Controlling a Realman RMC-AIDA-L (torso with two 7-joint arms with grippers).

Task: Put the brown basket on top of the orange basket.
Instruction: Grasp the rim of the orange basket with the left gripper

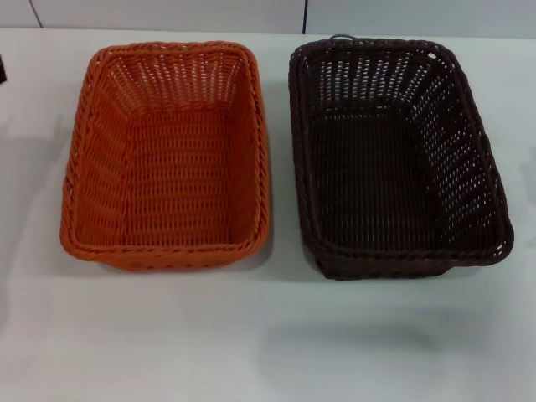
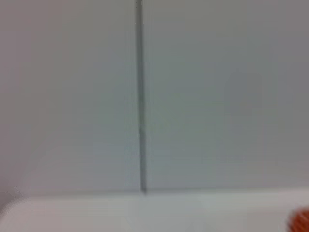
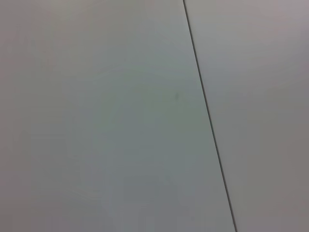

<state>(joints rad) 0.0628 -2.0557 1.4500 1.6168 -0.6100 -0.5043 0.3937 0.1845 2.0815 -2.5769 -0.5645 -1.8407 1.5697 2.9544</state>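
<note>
Next, I close my left gripper on the middle of the orange basket's long rim point(image 1: 74, 144), on the side that faces away from the brown basket.
The orange basket point(image 1: 167, 159) sits on the white table point(image 1: 268, 335) at the left in the head view, upright and empty. A small orange bit of it shows at the edge of the left wrist view point(image 2: 301, 223). The brown basket point(image 1: 394, 159) stands beside it on the right, upright and empty, with a narrow gap between them. Its small metal loop point(image 1: 342, 38) is at the far rim. Only the tip of my left gripper shows, at the left edge of the head view.
The table continues in front of both baskets. A grey wall with a vertical seam point(image 2: 140, 96) stands behind the table; the right wrist view shows only wall and a seam point(image 3: 207, 111).
</note>
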